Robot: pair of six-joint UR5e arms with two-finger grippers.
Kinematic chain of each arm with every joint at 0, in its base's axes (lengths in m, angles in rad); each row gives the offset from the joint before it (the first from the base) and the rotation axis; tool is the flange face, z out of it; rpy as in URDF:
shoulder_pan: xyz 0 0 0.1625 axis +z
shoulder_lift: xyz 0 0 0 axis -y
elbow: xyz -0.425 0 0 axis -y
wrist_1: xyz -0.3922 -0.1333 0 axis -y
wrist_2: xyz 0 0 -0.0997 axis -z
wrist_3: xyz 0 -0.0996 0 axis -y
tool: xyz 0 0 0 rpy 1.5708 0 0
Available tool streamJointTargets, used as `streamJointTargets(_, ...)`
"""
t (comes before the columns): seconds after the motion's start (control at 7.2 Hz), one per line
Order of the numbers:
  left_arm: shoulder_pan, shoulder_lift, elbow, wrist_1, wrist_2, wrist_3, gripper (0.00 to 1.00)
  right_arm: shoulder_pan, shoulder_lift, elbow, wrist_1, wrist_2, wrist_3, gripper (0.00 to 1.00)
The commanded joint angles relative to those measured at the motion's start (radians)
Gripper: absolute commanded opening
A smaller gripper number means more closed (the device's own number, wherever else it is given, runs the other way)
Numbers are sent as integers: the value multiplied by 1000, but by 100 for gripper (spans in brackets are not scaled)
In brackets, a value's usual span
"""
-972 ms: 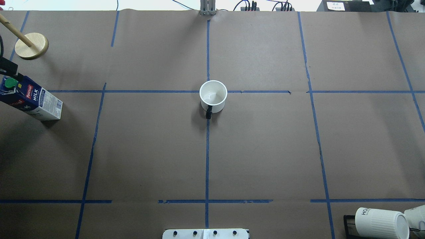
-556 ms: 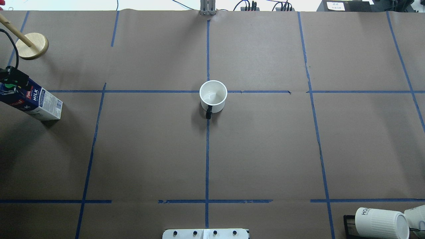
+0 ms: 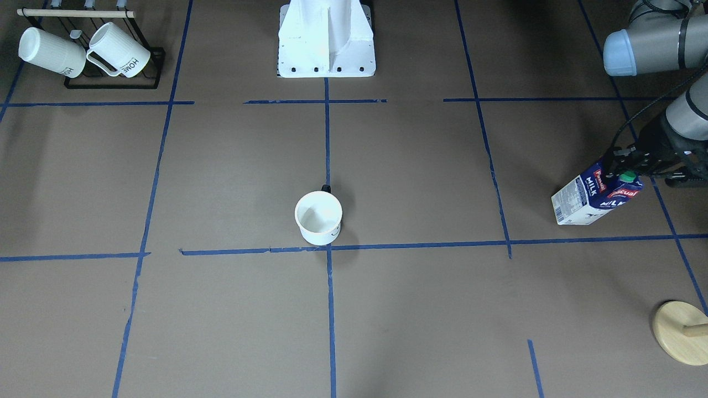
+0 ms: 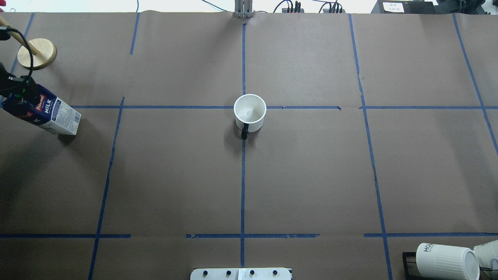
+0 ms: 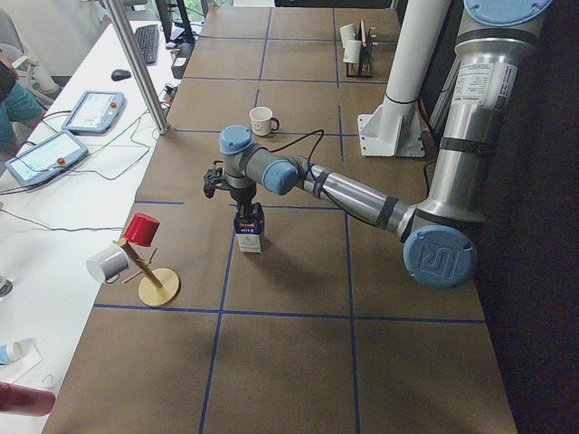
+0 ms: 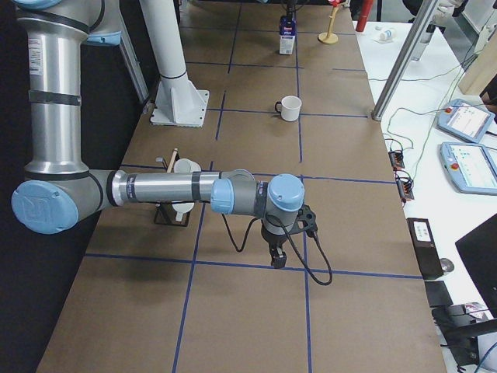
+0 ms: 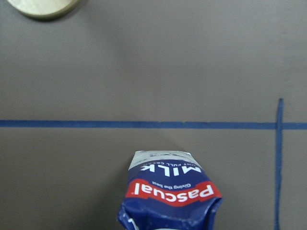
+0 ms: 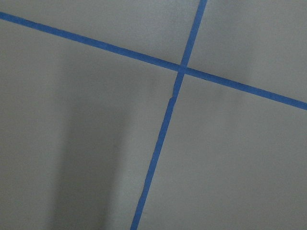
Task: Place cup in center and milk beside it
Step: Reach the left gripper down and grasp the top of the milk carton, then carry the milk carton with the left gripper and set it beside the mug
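Note:
Next, I release the milk carton from my left gripper close against the white cup's side facing the wooden stand (image 3: 356, 228).
The white cup (image 4: 249, 112) with a black handle stands upright on the center crossing of blue tape (image 4: 229, 107); it also shows in the front view (image 3: 318, 218). The dark blue milk carton (image 4: 46, 113) is at the far left of the table, tilted in the overhead view. My left gripper (image 4: 17, 99) is shut on its top, around the green cap (image 3: 627, 177). The left wrist view shows the pinched carton top (image 7: 170, 196) just below the camera. My right gripper (image 6: 276, 260) hangs low over a tape crossing near the robot's side; I cannot tell whether it is open or shut.
A wooden stand with a round base (image 4: 37, 53) is behind the milk, with a red cup and a mug on its pegs (image 5: 136, 244). A black rack with ribbed HOME mugs (image 4: 447, 260) is at the near right corner. The robot's white base (image 3: 326, 38) is at the table's near edge.
My left gripper came down over the carton's top and closed on it. The carton has since shifted a little to the right and away from the robot. The cup has not moved.

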Motion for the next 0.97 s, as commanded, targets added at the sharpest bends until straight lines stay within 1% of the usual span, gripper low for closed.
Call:
streamJointTargets(0.0, 19, -239, -10, 263, 3, -4, 44, 0, -1, -1, 0, 0, 1, 100)
streamJointTargets(0.14, 66, -329, -6, 316, 3, -58, 44, 0, -1, -2, 0, 0, 1, 100)
streamJointTargets(0.28, 167, -439, 15, 318, 36, -196, 44, 0, -1, -4, 0, 0, 2, 100)
streamJointTargets(0.42, 293, -546, 54, 315, 108, -353, 44, 0, -1, -7, 0, 0, 2, 100)
streamJointTargets(0.56, 353, -646, 121, 313, 154, -432, 44, 0, -1, -7, 0, 0, 4, 100)
streamJointTargets(0.69, 402, -720, 191, 306, 182, -473, 45, 0, -1, -7, 0, 0, 4, 100)
streamJointTargets(0.83, 429, -756, 239, 284, 200, -487, 45, 0, -1, -5, 0, 0, 5, 100)
